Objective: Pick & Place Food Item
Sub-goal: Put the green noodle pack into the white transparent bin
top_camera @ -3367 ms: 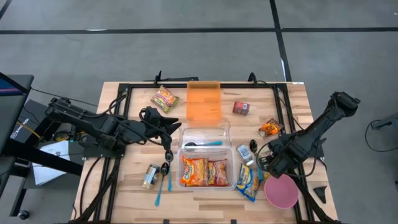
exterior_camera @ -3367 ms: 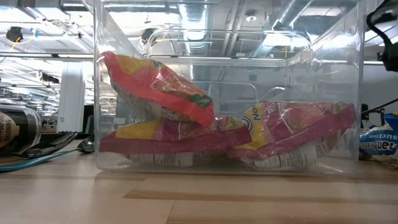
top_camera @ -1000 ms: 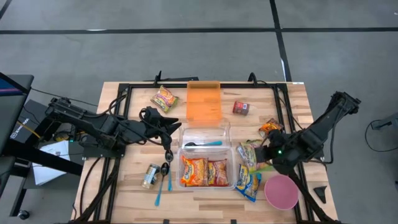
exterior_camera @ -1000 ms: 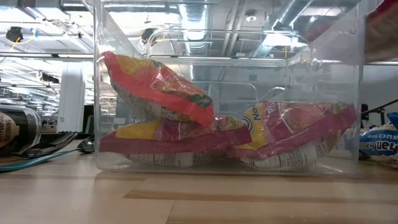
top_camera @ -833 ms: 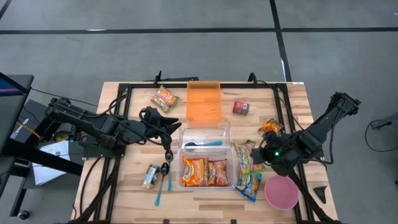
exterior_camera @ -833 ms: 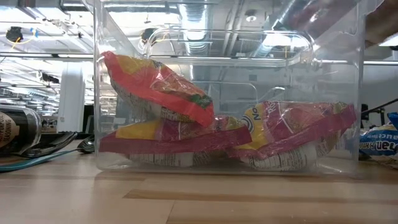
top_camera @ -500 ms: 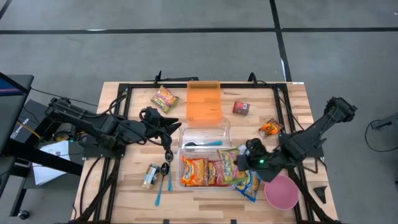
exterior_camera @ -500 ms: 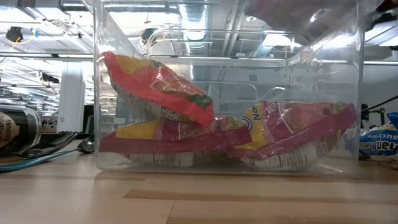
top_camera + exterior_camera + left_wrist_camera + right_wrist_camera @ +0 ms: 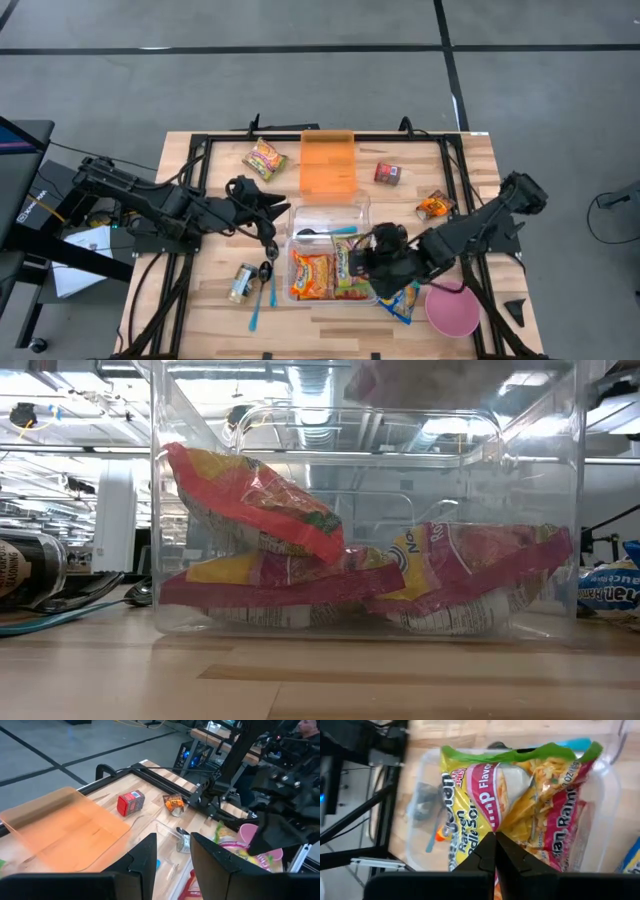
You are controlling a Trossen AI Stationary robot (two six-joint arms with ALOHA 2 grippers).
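Observation:
The yellow-and-red ramen packet, now held over the clear container, will be put down by my right gripper in the clear container, flat beside the orange ramen packet (image 9: 348,275) (image 9: 547,822).
My right gripper (image 9: 364,263) is shut on a yellow-and-red ramen packet (image 9: 346,262) with a green end. It holds the packet over the clear container (image 9: 362,212) near the table's front middle. In the low view the packet is a blur (image 9: 430,375) above the container's open top. Other ramen packets (image 9: 255,510) lie inside on the container's floor. A blue spoon (image 9: 335,231) lies at the container's far end. My left gripper (image 9: 278,207) waits open to the left of the container, with nothing between its fingers (image 9: 145,860). My right gripper pinches the ramen packet between its two fingers, at the middle of its face (image 9: 520,754). The fingers slant down from the table's right side. The packet is lifted clear and spreads out beyond the fingertips above the container.
An orange lid (image 9: 328,162) lies beyond the container. A red can (image 9: 388,174) and an orange snack bag (image 9: 433,207) lie at the far right. A blue packet (image 9: 402,300) and a pink bowl (image 9: 452,308) sit at the near right. A jar (image 9: 240,283), spoons (image 9: 270,290) and another ramen packet (image 9: 264,158) are on the left.
My right gripper has carried the ramen packet toward the table's left edge, from beside the container's right wall to over its open top. It has shut, and the packet has been lifted clear of the table.

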